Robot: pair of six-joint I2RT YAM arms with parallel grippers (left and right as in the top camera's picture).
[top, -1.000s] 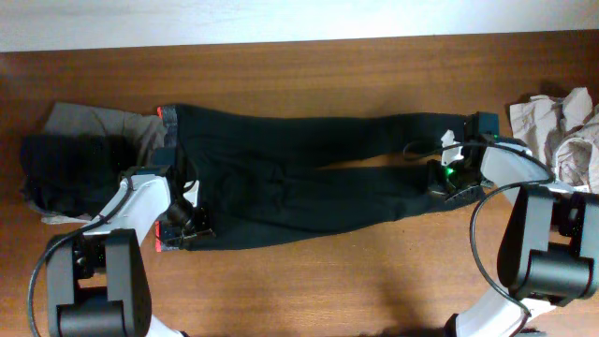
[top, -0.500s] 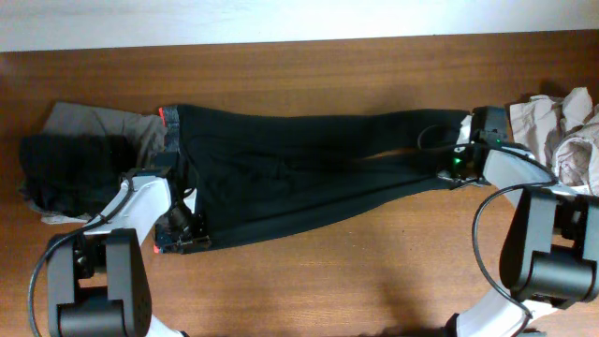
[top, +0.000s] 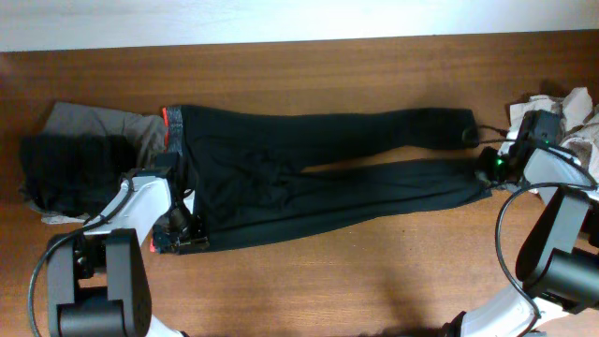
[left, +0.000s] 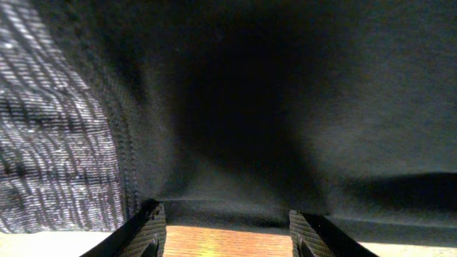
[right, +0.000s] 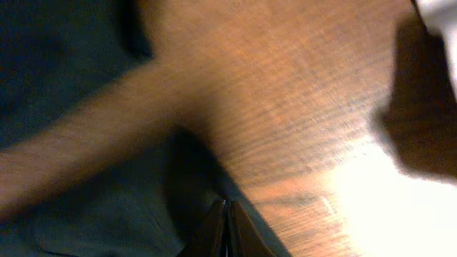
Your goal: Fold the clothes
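Note:
With the waistband's near corner loose under my open left gripper, my right gripper needs to lay the near leg down and take the far leg's cuff [top: 466, 129].
Long black leggings [top: 309, 178] lie flat across the table, with the grey, red-lined waistband [top: 171, 140] at the left and both legs stretched to the right. My left gripper [top: 178, 234] sits at the waistband's near corner. In the left wrist view it [left: 228, 232] is open, with bare wood between the fingers and the black fabric [left: 250, 107] just ahead. My right gripper [top: 489, 167] is at the cuff of the near leg. In the right wrist view its jaws [right: 227, 228] are shut on the dark fabric [right: 86, 193].
A pile of black [top: 65, 168] and grey [top: 103, 122] garments lies at the left, partly under the waistband. Crumpled beige clothes [top: 571, 131] sit at the right edge, close behind my right arm. Bare wood [top: 328, 271] runs along the front.
My right gripper has moved right with the near leg's cuff, pulling that leg out straight and longer. The left arm has stayed at the waistband corner.

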